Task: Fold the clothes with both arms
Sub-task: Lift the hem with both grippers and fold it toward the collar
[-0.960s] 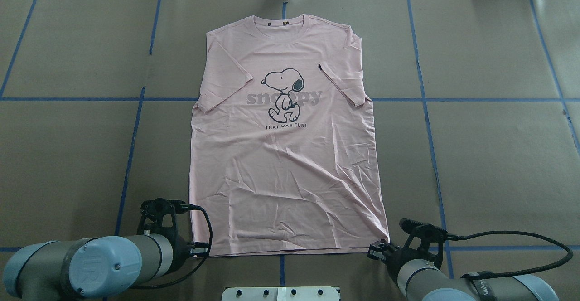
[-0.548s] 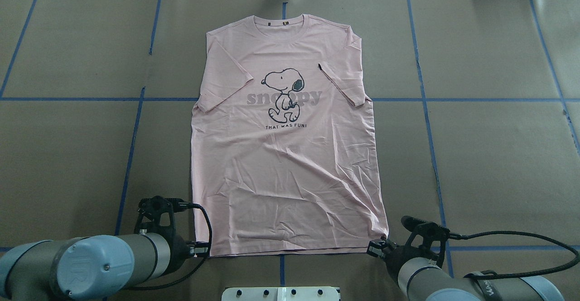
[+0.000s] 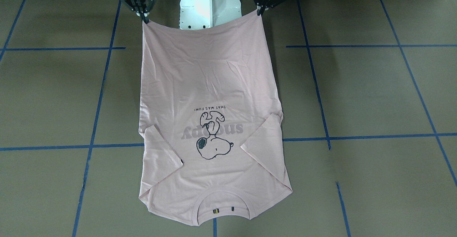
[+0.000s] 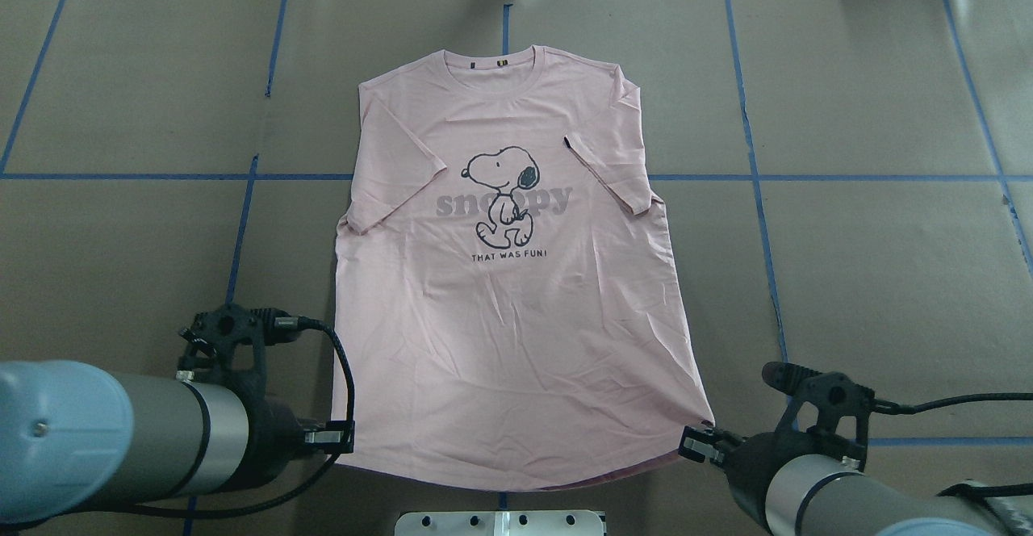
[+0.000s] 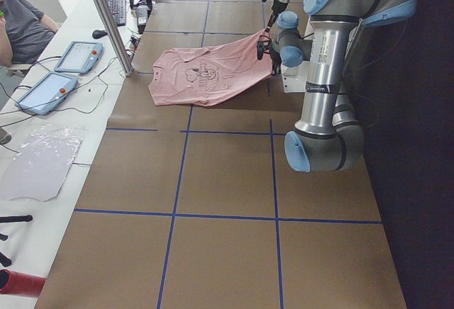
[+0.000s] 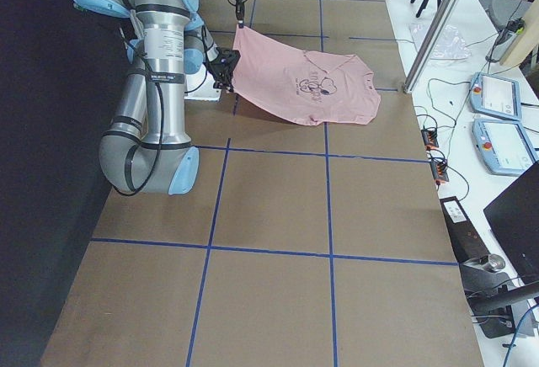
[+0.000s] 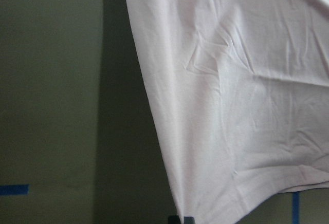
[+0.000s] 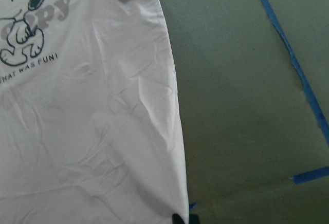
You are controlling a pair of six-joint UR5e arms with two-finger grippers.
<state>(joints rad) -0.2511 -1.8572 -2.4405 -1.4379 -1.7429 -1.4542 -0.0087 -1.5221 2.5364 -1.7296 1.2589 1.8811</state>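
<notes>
Next, my right gripper releases the T-shirt's hem corner, now raised off the table, over the folded sleeve's outer edge (image 3: 144,177) on its own side.
The pale pink T-shirt (image 4: 516,334) lies print up, its collar (image 4: 488,58) at the far end and its sleeves folded inward. Its near hem is raised off the table between the two arms. My left gripper (image 4: 329,437) is shut on the hem's left corner, and the same gripper (image 3: 260,11) shows at the right in the front-facing view. My right gripper (image 4: 696,444) is shut on the hem's right corner and appears again (image 3: 144,15) at the front-facing view's left. Both wrist views show the T-shirt (image 7: 247,106) (image 8: 77,121) hanging from the fingertips at the bottom edge.
The white pedestal base (image 4: 500,521) stands just behind the lifted hem. Blue tape lines (image 4: 242,221) cross the brown table cover. Beyond the far edge are an upright metal post (image 5: 106,11), tablets (image 5: 76,55) and a seated person (image 5: 18,25).
Both grippers have risen and drawn back toward the robot's base with the hem corners. The hem has come off the table and the whole shirt has slid a little nearer.
</notes>
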